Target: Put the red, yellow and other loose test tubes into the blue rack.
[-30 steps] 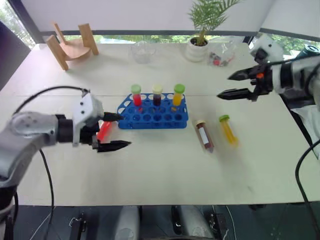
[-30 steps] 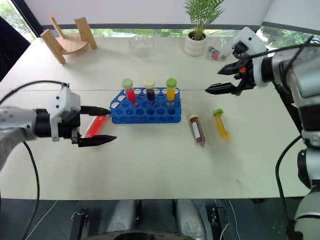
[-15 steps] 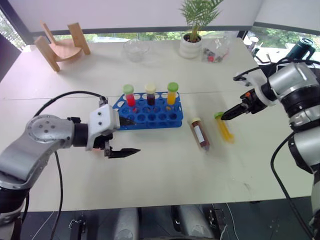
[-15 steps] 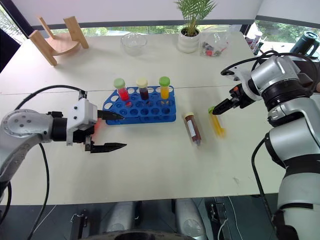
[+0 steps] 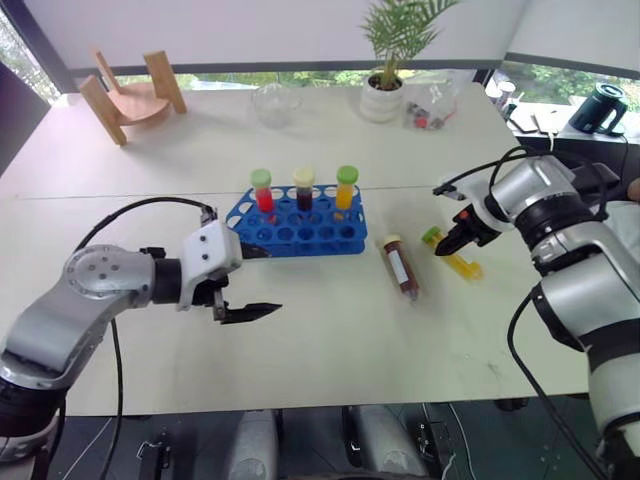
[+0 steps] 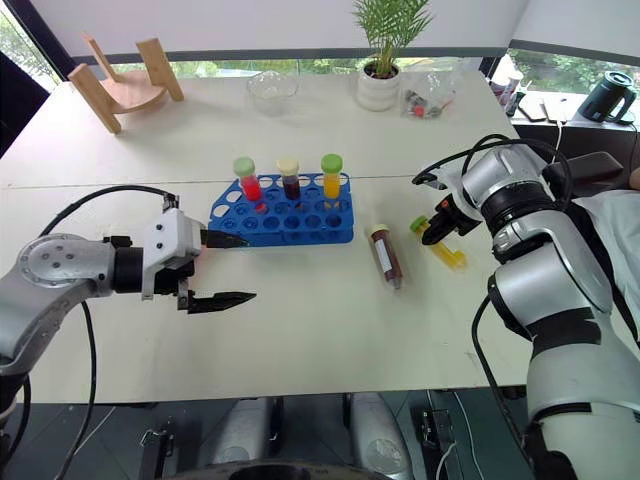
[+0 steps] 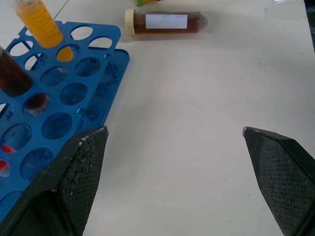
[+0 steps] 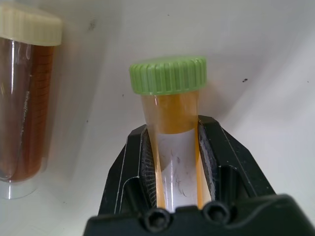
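I need to use my right gripper to place the yellow tube in the blue rack's front-row hole [image 5: 348, 232] nearest the brown tube.
The blue rack [image 5: 300, 228] stands mid-table with a red, a dark and an orange tube upright in its back row. To its right the cream-capped brown tube [image 5: 402, 268] lies flat. Beside that lies the yellow tube [image 5: 462, 263] with a green cap [image 8: 167, 76]. My right gripper [image 8: 173, 132] points down and is shut on the yellow tube just below the cap. My left gripper [image 5: 262, 282] hovers open at the rack's near left corner, with only bare table between its fingers [image 7: 78, 167]. The red loose tube is hidden.
Along the far edge stand a wooden stand [image 5: 135, 88], a glass bowl [image 5: 275, 100], a potted plant [image 5: 383, 98] and a clear bag [image 5: 435, 105]. A dark kettle [image 5: 603, 106] is off the right side.
My right gripper dropped from above the table onto the yellow tube and shut on it. The left gripper sank a little, still open. The camera view shifted.
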`<state>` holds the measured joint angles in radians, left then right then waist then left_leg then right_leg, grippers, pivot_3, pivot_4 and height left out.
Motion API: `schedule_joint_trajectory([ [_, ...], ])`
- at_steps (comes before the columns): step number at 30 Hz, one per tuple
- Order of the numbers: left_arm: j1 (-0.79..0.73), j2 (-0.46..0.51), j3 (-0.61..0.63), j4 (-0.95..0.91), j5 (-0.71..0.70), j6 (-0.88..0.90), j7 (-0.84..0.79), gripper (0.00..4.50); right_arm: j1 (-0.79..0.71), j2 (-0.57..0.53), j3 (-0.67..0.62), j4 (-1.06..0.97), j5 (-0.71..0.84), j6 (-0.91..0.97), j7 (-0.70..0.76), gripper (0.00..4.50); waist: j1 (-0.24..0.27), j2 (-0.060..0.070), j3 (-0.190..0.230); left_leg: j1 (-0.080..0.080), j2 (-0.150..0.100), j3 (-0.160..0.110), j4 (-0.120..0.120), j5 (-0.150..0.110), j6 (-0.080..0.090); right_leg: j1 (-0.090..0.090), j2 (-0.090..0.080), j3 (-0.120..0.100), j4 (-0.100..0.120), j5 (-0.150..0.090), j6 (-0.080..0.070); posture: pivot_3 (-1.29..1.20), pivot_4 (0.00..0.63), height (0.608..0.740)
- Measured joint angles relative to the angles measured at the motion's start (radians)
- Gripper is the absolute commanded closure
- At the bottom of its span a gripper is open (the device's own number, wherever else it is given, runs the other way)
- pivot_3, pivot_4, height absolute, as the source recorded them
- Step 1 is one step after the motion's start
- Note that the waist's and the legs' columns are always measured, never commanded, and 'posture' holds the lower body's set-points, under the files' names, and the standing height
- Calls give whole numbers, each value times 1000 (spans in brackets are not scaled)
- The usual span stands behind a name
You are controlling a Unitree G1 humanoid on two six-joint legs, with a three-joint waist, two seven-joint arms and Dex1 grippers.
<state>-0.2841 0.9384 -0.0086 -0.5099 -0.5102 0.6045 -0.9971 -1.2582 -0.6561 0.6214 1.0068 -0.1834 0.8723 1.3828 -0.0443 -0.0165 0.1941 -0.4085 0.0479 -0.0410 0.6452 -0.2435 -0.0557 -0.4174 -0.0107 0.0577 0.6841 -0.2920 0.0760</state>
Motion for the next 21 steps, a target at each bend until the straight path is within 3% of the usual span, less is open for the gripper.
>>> schedule_joint_trajectory([
  [3,4,6,8,26,1,-4,-7,0,34,-13,-56,-14,5,-91,-12,3685,-1,-1,-1,2,0,0,1,0,0,3,0,0,0,0,0,0,150,740],
  [7,29,51,39,86,6,-8,-46,0,112,-44,-242,-145,115,-256,-21,3685,-15,2,2,2,0,1,1,0,0,3,0,1,-1,0,1,0,150,740],
  [9,37,65,56,122,4,-12,-74,0,205,-16,-460,-399,261,-301,-87,3685,-25,2,2,3,1,0,0,0,0,2,1,1,1,0,1,0,150,740],
  [14,18,93,93,186,-13,-3,-127,0,403,222,-749,-931,491,-255,-387,3685,-20,1,1,0,1,-8,-3,0,0,2,3,-4,2,-2,-1,0,150,740],
  [17,-3,107,101,216,-14,1,-146,0,563,400,-768,-1101,534,-260,-574,3685,-9,1,1,-1,0,-8,-2,0,0,1,1,-5,1,-2,-1,0,150,740],
  [21,-39,118,95,245,-13,20,-169,0,720,539,-712,-1179,465,-395,-777,3685,2,1,1,-1,-1,-7,0,1,-1,2,0,-4,1,-1,0,0,150,740],
])
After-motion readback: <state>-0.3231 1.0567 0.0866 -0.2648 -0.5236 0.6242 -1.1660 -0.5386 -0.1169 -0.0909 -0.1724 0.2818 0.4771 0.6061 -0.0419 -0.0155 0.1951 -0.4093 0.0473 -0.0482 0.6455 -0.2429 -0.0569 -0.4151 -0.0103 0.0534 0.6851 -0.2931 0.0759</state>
